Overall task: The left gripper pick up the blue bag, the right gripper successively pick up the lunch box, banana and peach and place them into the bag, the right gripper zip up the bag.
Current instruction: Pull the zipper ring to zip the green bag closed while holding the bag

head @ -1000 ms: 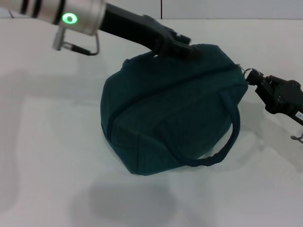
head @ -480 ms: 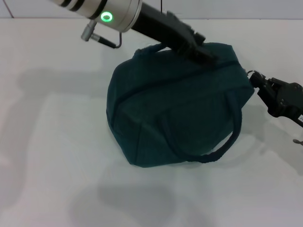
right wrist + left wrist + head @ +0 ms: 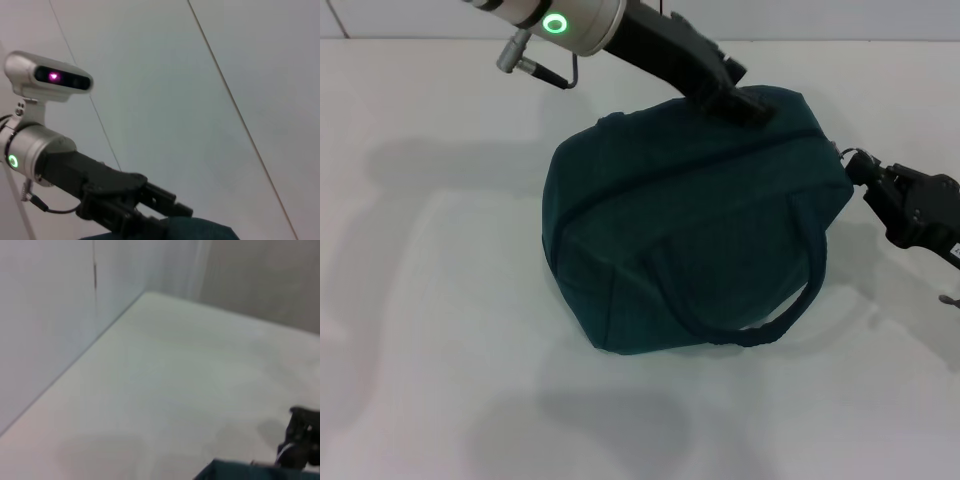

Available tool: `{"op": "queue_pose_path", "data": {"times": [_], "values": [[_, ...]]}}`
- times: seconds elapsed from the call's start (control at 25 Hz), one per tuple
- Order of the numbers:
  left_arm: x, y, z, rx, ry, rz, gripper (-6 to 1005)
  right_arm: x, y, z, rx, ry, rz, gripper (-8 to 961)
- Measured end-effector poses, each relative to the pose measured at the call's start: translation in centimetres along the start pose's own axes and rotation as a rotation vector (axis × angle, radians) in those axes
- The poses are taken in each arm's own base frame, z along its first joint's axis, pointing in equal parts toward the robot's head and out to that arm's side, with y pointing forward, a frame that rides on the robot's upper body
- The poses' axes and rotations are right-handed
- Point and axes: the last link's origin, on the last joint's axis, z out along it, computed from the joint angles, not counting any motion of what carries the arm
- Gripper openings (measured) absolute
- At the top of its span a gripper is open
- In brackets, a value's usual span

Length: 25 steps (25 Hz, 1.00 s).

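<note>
My right gripper is holding the zipper pull but my left gripper's fingers are open, so next my left gripper grabs the bag's far top edge (image 3: 670,106) and holds the bag back.
The blue bag (image 3: 690,240) sits on the white table (image 3: 430,300), its zip drawn shut and its near handle (image 3: 750,330) hanging down the front. My left gripper (image 3: 745,102) is over the bag's far top edge, fingers apart and holding nothing; it also shows in the right wrist view (image 3: 160,207) above the bag (image 3: 200,231). My right gripper (image 3: 860,172) is at the bag's right end, shut on the zipper pull (image 3: 843,153). In the left wrist view the right gripper (image 3: 300,442) stands next to the bag's edge (image 3: 250,472). Lunch box, banana and peach are out of view.
The table's back edge (image 3: 840,40) meets a wall behind the bag. The left arm's silver wrist with a green light (image 3: 556,24) hangs over the table's far side.
The left gripper moved right along the bag's top, and the far handle it held has dropped out of it. The bag shifted slightly. The right gripper stayed put.
</note>
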Motion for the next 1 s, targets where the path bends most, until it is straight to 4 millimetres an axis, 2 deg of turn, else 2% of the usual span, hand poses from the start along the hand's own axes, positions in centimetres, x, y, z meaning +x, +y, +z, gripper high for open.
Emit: {"op": "queue_pose_path", "data": {"times": [0.32, 0.6, 1.0], "values": [[-0.6, -0.4, 0.7, 0.021, -0.108, -0.032, 608, 0.0, 0.0, -0.1, 0.001, -0.002, 0.000, 4], [-0.9, -0.1, 0.6, 0.001, -0.141, -0.024, 372, 0.0, -0.2, -0.3, 0.014, -0.005, 0.005, 4], [-1.4, 0.0, 0.2, -0.019, -0.156, -0.037, 248, 0.1, -0.3, -0.3, 0.025, -0.002, 0.002, 4]]}}
